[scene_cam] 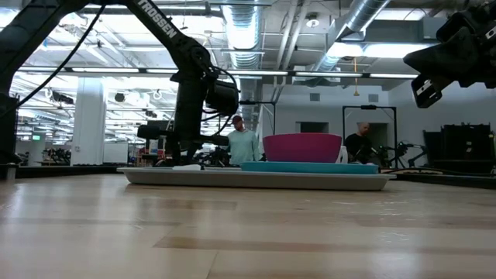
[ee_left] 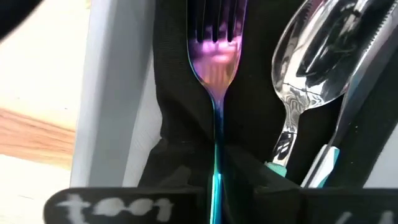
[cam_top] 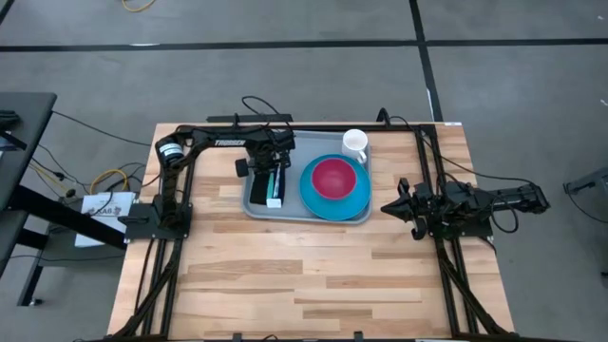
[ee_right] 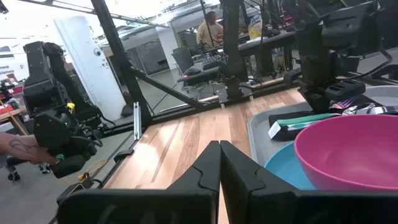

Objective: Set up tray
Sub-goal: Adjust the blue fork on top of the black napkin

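The dark napkin is bunching up at my left gripper's fingers next to the fork, so I need to open, lift clear and grab only the fork's handle (ee_left: 218,140).
The grey-blue tray (cam_top: 258,211) lies flat mid-table, toward the far edge. On it are a round blue plate (cam_top: 362,200) holding a magenta bowl (cam_top: 334,178), and a white mug (cam_top: 354,144) at its far right corner. On the tray's left part a dark napkin (ee_left: 177,93) carries an iridescent fork (ee_left: 214,56), a spoon (ee_left: 311,56) and a knife (ee_left: 367,74). My left gripper (cam_top: 271,176) is low over this cutlery, shut on the fork. My right gripper (cam_top: 399,207) waits shut, right of the tray, raised above the table. My left gripper pinches the fork's thin handle (ee_left: 216,140) between its two fingers (ee_left: 177,171), a little below the tines. It comes from above, pointing down, with the fingers across the handle. The fork lies lengthwise over the napkin; whether it is lifted off it cannot be told.
Bare wooden tabletop (cam_top: 313,285) spreads across the near half. Both arms' black base frames run along the left (cam_top: 157,237) and right (cam_top: 446,266) sides. People (scene_cam: 242,143) stand in the room beyond the far edge.
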